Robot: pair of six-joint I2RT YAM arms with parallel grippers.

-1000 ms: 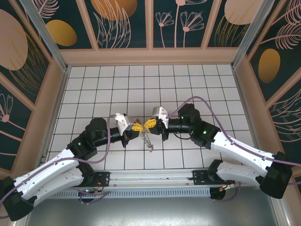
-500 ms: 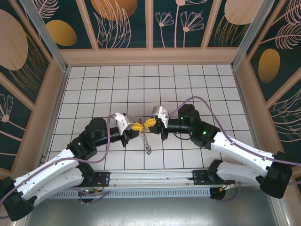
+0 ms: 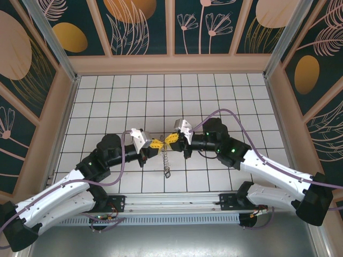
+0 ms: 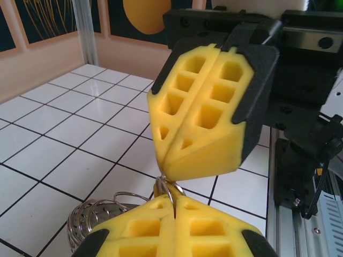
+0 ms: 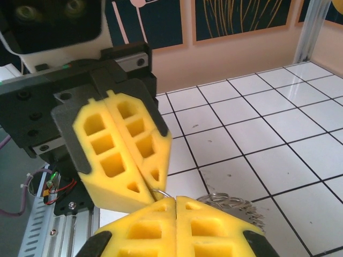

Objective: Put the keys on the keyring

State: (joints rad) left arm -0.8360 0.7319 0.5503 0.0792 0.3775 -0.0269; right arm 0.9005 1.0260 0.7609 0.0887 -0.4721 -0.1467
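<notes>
The keyring's thin loop slants across my right fingers; I'll open, back off, then take the loop edge-on by my left gripper point(image 5: 156, 190).
My two grippers meet tip to tip above the tiled floor, the left gripper point(image 3: 156, 144) and the right gripper point(image 3: 171, 139), both shut. A thin metal loop of the keyring point(image 4: 164, 190) is pinched between their yellow tips. In the left wrist view my left gripper point(image 4: 174, 202) clamps the loop from below, with the right one's fingers point(image 4: 206, 112) above it. From the right wrist the ring chain point(image 5: 162, 193) sits between my right gripper point(image 5: 176, 200) and the left fingers point(image 5: 126, 150). The rings point(image 3: 165, 159) dangle below as a short chain, bunched point(image 4: 91, 222) point(image 5: 236, 206).
White tiled floor point(image 3: 225, 101) lies inside wooden walls with dark patterned panels. A metal rail point(image 3: 177, 201) runs along the near edge by the arm bases. Purple cables loop over both arms.
The dangling chain of metal rings has swung from slanting right to hanging nearly straight down. Both grippers have stayed shut and barely moved.
</notes>
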